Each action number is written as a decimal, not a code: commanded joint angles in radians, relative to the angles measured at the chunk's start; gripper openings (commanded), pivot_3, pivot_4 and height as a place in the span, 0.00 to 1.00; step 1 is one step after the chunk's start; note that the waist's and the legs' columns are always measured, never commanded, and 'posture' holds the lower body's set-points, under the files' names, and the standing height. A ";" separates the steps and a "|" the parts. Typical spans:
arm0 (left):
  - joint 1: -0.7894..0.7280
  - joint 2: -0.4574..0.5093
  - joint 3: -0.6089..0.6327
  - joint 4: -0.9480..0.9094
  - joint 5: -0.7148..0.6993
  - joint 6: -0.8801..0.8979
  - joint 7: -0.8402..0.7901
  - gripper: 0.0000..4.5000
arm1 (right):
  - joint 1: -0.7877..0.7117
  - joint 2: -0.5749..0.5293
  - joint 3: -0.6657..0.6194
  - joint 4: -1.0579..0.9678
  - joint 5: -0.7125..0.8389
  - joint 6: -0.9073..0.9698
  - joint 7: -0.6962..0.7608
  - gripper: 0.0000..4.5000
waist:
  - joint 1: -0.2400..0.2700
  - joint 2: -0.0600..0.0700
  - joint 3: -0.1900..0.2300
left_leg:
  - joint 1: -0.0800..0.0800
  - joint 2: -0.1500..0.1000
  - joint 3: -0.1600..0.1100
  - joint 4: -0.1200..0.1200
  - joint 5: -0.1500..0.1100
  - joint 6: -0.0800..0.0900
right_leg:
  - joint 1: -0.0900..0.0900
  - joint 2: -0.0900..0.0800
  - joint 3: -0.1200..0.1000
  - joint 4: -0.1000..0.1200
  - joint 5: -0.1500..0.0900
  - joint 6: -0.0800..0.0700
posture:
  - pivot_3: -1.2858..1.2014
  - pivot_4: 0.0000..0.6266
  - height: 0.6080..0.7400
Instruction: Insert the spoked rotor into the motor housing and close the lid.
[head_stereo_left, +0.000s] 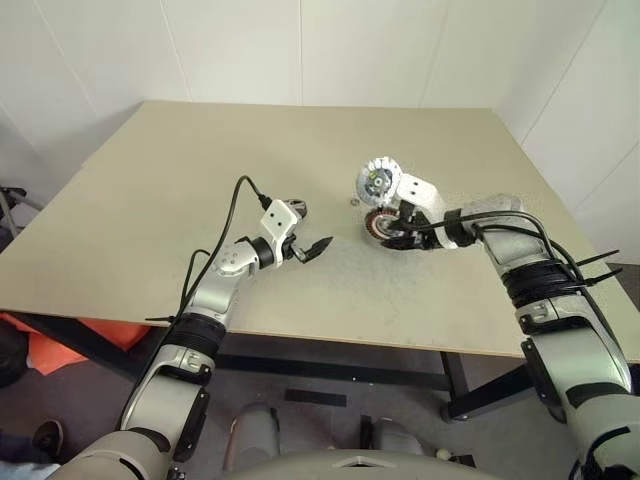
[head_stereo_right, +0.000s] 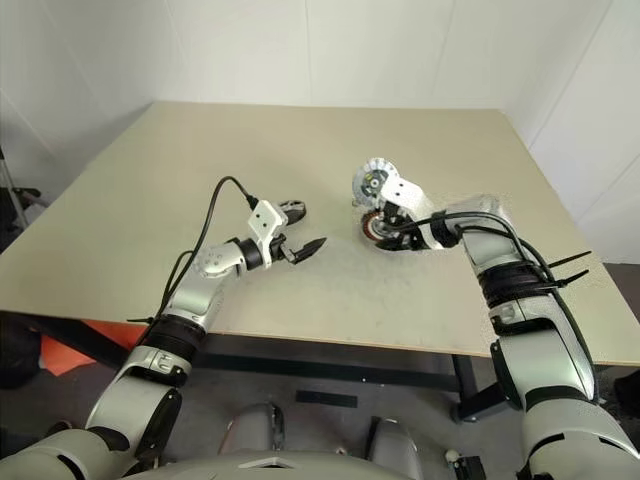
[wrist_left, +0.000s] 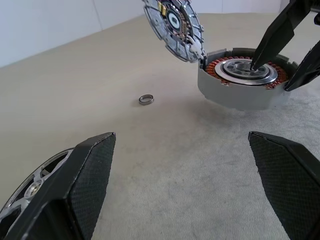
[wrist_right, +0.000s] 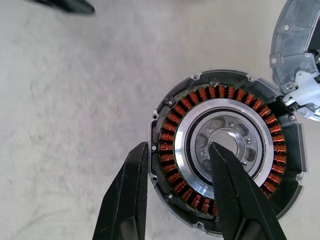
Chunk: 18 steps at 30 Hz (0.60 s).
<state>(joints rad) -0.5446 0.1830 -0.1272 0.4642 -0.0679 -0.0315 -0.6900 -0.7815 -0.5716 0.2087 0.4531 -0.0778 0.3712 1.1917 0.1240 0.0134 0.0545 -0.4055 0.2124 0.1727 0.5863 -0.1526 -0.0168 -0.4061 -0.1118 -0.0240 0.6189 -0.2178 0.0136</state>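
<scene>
My right gripper is to act now. It will put the motor housing down on the table at my left gripper's fingertips (head_stereo_left: 335, 247) (wrist_right: 123, 46).
The motor housing (head_stereo_left: 381, 222) sits right of the table's middle, showing copper windings around a silver centre (wrist_right: 225, 95). Its round silver lid (head_stereo_left: 377, 181) stands swung up on the far side. My right gripper (wrist_right: 177, 147) is shut on the housing's wall, one finger in the centre hole and the other outside the dark rim. The spoked rotor (wrist_left: 30, 187) lies flat on the table right beside my left gripper (head_stereo_left: 305, 247), just on its far side. That gripper is open and empty, pointing level toward the housing (wrist_left: 235, 95).
A tiny loose washer ring (wrist_left: 146, 99) lies on the beige table (head_stereo_left: 200, 160) between the rotor and the housing. White walls stand behind the table. The table's front edge runs just below both arms.
</scene>
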 joint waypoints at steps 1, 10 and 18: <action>-0.017 0.004 0.003 -0.021 -0.004 -0.006 0.002 1.00 | -0.025 0.012 -0.026 -0.079 0.034 0.036 -0.034 0.38 | 0.002 0.000 0.000 | 0.000 0.000 0.000 0.000 0.000 0.000 | 0.000 0.000 0.000 0.000 0.000 0.000 | 0.52 0.00 1.00; -0.015 0.008 0.004 -0.024 -0.003 -0.008 0.003 1.00 | 0.044 0.074 -0.001 -0.209 0.065 0.151 -0.085 0.38 | 0.000 0.000 0.000 | 0.001 0.000 0.000 -0.004 0.002 -0.003 | 0.000 0.000 0.001 0.000 0.000 0.000 | 0.52 0.00 1.00; -0.020 0.011 0.003 -0.021 -0.004 -0.009 0.000 1.00 | 0.086 0.099 0.024 -0.245 0.065 0.195 -0.136 0.38 | 0.000 0.000 0.000 | 0.001 0.000 0.000 -0.005 0.003 -0.004 | 0.000 0.000 0.001 -0.001 0.000 0.000 | 0.52 0.00 1.00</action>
<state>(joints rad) -0.5446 0.1898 -0.1272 0.4645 -0.0679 -0.0316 -0.6905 -0.6824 -0.4736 0.2433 0.2564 -0.0277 0.5748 1.0750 0.1241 0.0133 0.0546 -0.4044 0.2124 0.1724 0.5814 -0.1500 -0.0212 -0.4065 -0.1116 -0.0226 0.6183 -0.2176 0.0133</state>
